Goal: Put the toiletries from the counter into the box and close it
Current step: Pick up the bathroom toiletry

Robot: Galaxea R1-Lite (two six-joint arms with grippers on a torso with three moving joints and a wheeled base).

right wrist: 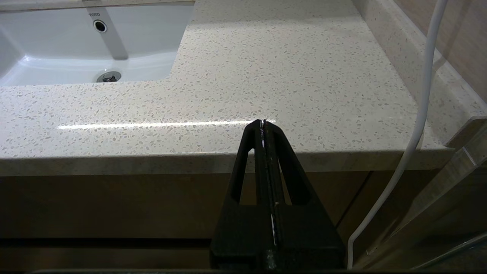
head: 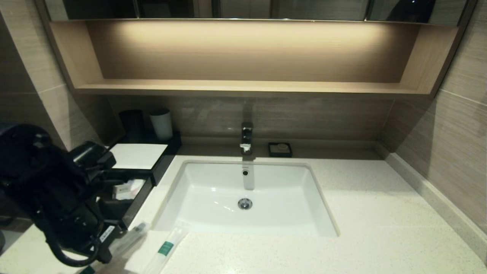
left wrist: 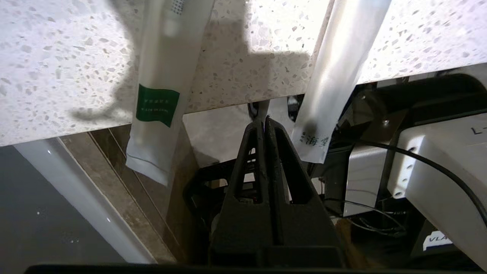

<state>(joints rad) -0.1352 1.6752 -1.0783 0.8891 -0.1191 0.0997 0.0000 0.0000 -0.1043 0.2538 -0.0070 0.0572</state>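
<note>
The gap between the toothbrush packets has my left gripper shut in it, so next I open that gripper and take the packet nearer the box by its green band (left wrist: 157, 105).
The black box (head: 164, 161) with a white top panel stands at the counter's (head: 380, 213) back left. Its front drawer (head: 137, 201) is pulled out, and a whitish pouch (head: 127, 189) lies inside. Two toothbrush packets lie at the counter's front left, overhanging the edge, both with a green band (head: 165, 248) (left wrist: 158, 104). My left arm (head: 57, 190) hangs over that corner. My left gripper (left wrist: 264, 120) is shut and empty, just off the counter's edge between the two packet ends. My right gripper (right wrist: 263, 121) is shut and empty, by the front edge at the right.
A white sink (head: 190, 179) with a faucet (head: 246, 139) sits mid-counter. A black tumbler (head: 132, 123) and a white-grey cup (head: 161, 123) stand behind the box. A small black soap dish (head: 280, 149) is by the back wall. A white cable (right wrist: 418, 114) hangs at the right.
</note>
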